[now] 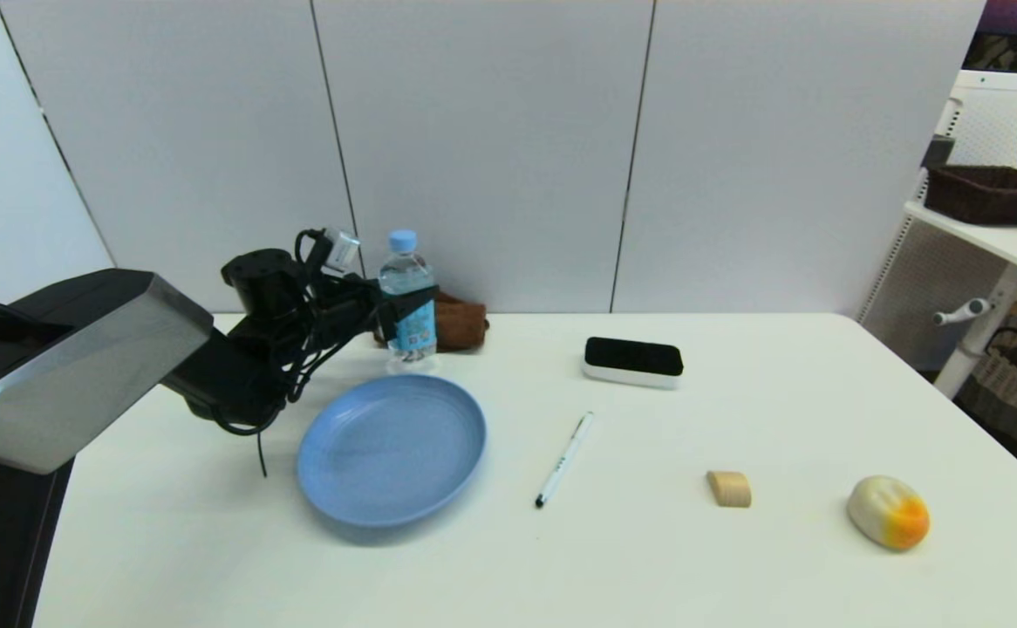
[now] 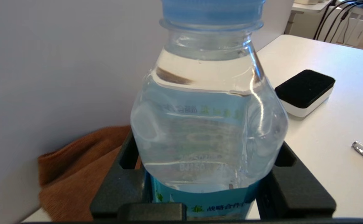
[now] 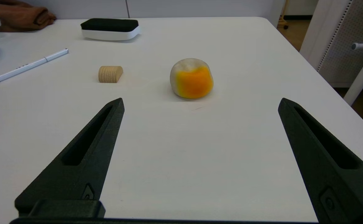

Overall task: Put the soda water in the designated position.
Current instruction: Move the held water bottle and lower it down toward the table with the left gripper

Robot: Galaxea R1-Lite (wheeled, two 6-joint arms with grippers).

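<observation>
Next, my left gripper sets the soda water down on the white table (image 1: 422, 367) between the blue plate and the brown cloth. The soda water is still held slightly above the table, just behind the blue plate.
The soda water (image 1: 406, 275), a clear bottle with a light-blue cap and blue label, stands upright at the back left of the white table, just behind the blue plate (image 1: 391, 449). My left gripper (image 1: 408, 305) reaches in from the left and is shut on the soda water (image 2: 209, 102) at label height, one black finger on each side. I cannot tell whether its base touches the table. The tabletop shows no mark for the designated position. My right gripper (image 3: 200, 101) is open over bare table at the right, outside the head view.
A brown cloth (image 1: 460, 323) lies against the wall behind the bottle. A black-topped eraser (image 1: 632, 360), a white pen (image 1: 563, 460), a small wooden block (image 1: 729, 488) and a white-and-orange soft toy (image 1: 889, 512) are spread rightwards. A shelf unit (image 1: 997, 235) stands beyond the right edge.
</observation>
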